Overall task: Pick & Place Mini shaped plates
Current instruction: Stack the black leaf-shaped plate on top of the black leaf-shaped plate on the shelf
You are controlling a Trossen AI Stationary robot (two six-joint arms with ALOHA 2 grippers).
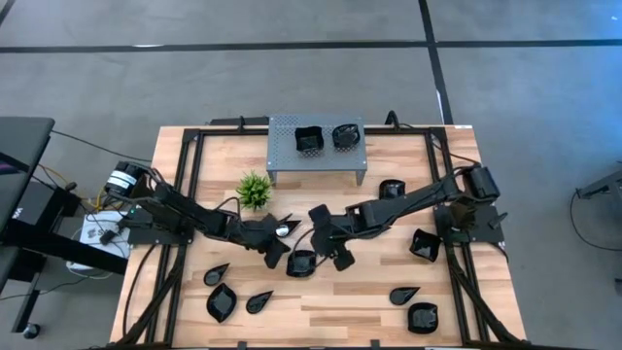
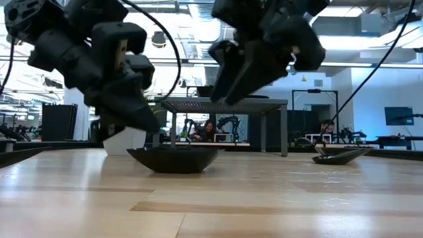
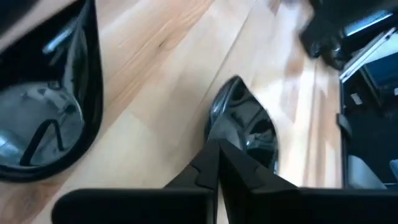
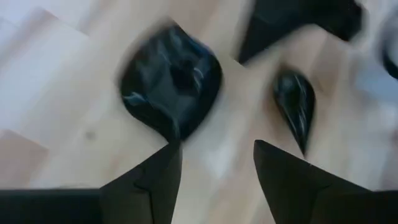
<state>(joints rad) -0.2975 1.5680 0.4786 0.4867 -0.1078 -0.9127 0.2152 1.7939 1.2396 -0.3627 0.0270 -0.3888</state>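
Note:
The squarish plate is lying flat next to the shut fingers of my left gripper, so that gripper should open, grab the plate's near rim (image 1: 291,258) and lift it to my right gripper.
Several glossy black mini shaped plates lie on the wooden table (image 1: 389,277). A teardrop plate (image 3: 244,121) lies flat near the middle, and my left gripper (image 3: 217,146) is shut above the squarish plate's edge. Beside it sits a squarish wavy-rimmed plate (image 1: 301,262), also seen as the squarish plate (image 4: 171,81). My right gripper (image 4: 216,146) hangs open above the table just short of both plates and touches nothing. In the low view my right gripper (image 2: 231,89) is well clear of the wood. Two more plates (image 1: 326,138) rest on the grey perforated stand (image 1: 282,160). My left gripper's shut fingertips (image 3: 208,155) hover above the rim of the squarish wavy-rimmed plate. The fingers slant down at it from the table's left side. The tips hide the rim itself. The plate lies flat on the wood.
A small green plant (image 1: 255,190) stands just behind my left arm. Loose plates (image 1: 424,245) lie at the near left (image 1: 222,303), the near right (image 1: 423,316) and by my right arm. Black frame rails (image 1: 190,175) run along the table's sides.

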